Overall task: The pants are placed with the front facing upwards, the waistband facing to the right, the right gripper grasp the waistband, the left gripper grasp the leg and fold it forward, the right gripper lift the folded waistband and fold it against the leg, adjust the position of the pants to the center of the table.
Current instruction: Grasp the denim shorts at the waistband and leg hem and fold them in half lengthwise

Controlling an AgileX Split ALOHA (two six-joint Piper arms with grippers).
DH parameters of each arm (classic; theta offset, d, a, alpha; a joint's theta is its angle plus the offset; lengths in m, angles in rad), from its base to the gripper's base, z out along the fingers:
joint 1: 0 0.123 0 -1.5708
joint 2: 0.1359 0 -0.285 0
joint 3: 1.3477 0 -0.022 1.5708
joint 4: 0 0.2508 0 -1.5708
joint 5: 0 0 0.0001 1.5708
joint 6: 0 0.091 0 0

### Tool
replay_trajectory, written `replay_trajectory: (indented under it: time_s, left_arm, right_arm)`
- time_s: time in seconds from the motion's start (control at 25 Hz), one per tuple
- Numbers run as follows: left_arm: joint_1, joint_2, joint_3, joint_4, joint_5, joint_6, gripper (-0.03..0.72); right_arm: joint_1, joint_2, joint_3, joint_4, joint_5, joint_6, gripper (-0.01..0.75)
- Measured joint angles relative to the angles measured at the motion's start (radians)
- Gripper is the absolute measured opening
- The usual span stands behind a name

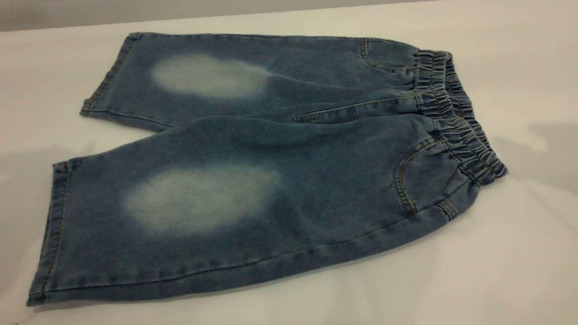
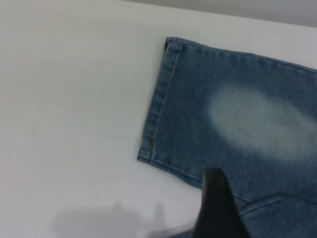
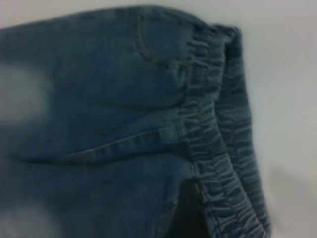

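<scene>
The near end of the waistband (image 1: 491,165) (image 3: 256,230) is beside the near front pocket of the pants. My right gripper needs to go there next and close on it.
The pants (image 1: 253,171) lie flat and front up on the white table (image 1: 519,253), with both legs pointing left and the gathered waistband (image 1: 456,113) at the right. Neither gripper shows in the exterior view. In the left wrist view a black part of my left gripper (image 2: 218,210) hangs over the inner edge of one leg (image 2: 237,114), a short way from its hem (image 2: 159,99). In the right wrist view a dark part of my right gripper (image 3: 184,213) sits over the denim right beside the waistband (image 3: 213,124). Whether either touches the cloth is unclear.
The table's far edge (image 1: 189,17) runs just behind the far leg, with a grey wall beyond it. White surface surrounds the pants on all sides, widest at the front right. Soft shadows fall on the table to the left (image 1: 27,162) and right (image 1: 542,153) of the pants.
</scene>
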Motion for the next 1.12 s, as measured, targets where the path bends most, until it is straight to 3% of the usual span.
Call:
replay_trajectory:
  time_s: [0.52,1.12]
  left_arm:
    - [0.0,-0.001,-0.004,0.001,0.004,0.0,0.415]
    - [-0.001,-0.001,-0.004,0.0,0.012,-0.001,0.415]
  right_arm:
    - [-0.262,0.234,0.013,0.427,0.324,-0.499,0.513]
    - [-0.268,0.517,0.015,0.478,0.341,-0.647,0.513]
